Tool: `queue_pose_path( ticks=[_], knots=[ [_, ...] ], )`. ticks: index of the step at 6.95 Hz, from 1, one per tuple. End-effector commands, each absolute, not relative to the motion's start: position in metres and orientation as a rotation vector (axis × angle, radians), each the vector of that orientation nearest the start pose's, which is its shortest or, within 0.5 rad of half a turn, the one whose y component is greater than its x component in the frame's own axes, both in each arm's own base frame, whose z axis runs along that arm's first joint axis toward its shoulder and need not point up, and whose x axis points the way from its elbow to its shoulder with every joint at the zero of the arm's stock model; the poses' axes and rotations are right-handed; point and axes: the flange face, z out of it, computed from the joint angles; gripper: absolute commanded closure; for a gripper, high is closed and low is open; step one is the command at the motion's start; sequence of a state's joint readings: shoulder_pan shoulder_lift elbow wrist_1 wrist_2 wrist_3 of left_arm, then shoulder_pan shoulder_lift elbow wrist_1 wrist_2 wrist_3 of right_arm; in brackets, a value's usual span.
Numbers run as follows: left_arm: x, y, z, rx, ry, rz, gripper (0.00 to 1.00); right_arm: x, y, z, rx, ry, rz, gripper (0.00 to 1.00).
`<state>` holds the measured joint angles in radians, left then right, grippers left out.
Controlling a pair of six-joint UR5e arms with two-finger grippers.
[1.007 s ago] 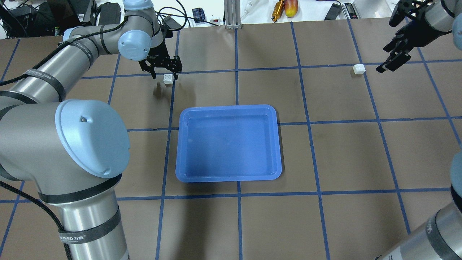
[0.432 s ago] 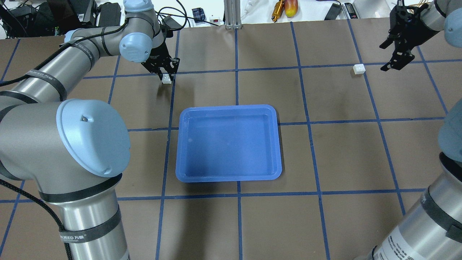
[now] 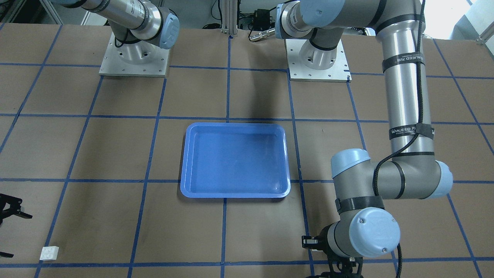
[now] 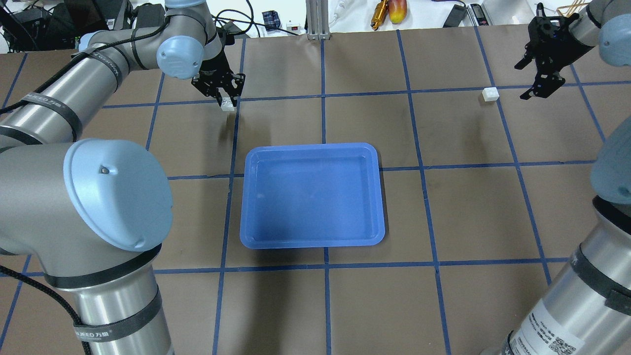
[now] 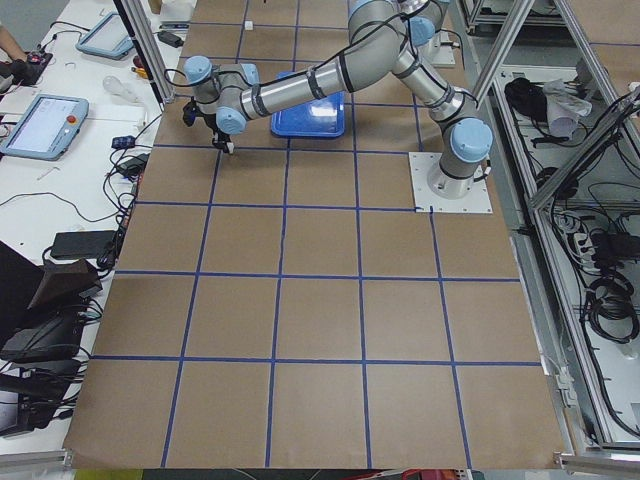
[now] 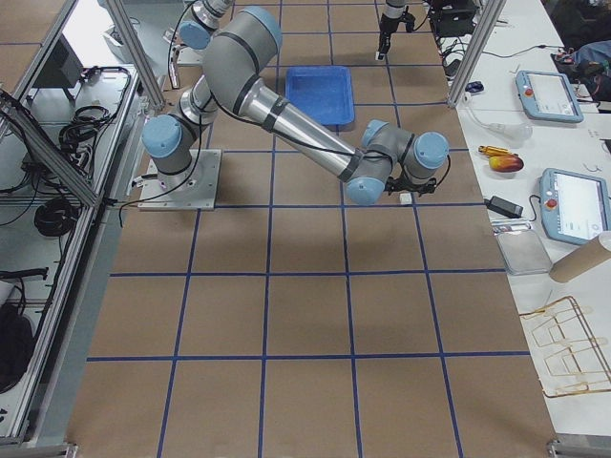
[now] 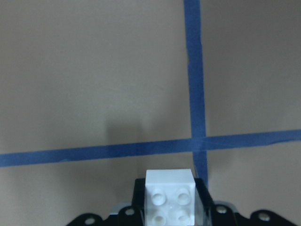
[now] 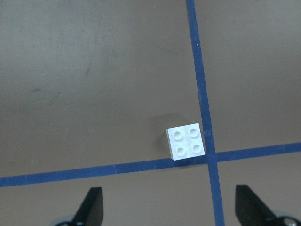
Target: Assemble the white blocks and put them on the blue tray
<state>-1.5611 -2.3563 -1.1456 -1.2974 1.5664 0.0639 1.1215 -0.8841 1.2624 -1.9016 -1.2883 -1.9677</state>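
Note:
Next, I set the white block down with my left gripper on the middle of the blue tray's bottom (image 3: 239, 160).
One white block (image 4: 227, 103) sits between the fingers of my left gripper (image 4: 226, 100), which is shut on it at the far left of the table. In the left wrist view the block (image 7: 170, 199) shows studs up between the jaws. The other white block (image 4: 490, 93) lies on the table at the far right, on a tape crossing (image 8: 186, 141). My right gripper (image 4: 538, 84) is open and empty, just right of it. The blue tray (image 4: 246, 197) lies empty at the table's middle.
Blue tape lines grid the brown table. Cables, tools and a yellow-red object (image 4: 397, 10) lie beyond the far edge. In the front-facing view the right block (image 3: 49, 253) lies near the bottom left corner, and the tray (image 3: 184, 181) is central.
My left gripper has closed on the left white block and shifted slightly away with it. My right gripper has turned and shifted a little beside the right block, still open.

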Motion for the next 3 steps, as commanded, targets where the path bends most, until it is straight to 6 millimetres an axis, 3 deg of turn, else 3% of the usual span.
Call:
queue_pose_path(
  ticks=[1,2,3],
  knots=[
    [-0.168,-0.706,0.244,0.009,3.143,0.240,0.88,-0.180,-0.746,0.227,-2.085,2.115,-0.382,0.01],
    [-0.209,-0.663,0.251,0.003,3.125,0.270,0.88,-0.185,-0.756,0.208,-2.074,2.108,-0.375,0.06],
    [-0.226,-0.626,0.269,0.002,3.125,0.266,0.88,-0.186,-0.761,0.204,-2.068,2.104,-0.368,0.07]
  ],
)
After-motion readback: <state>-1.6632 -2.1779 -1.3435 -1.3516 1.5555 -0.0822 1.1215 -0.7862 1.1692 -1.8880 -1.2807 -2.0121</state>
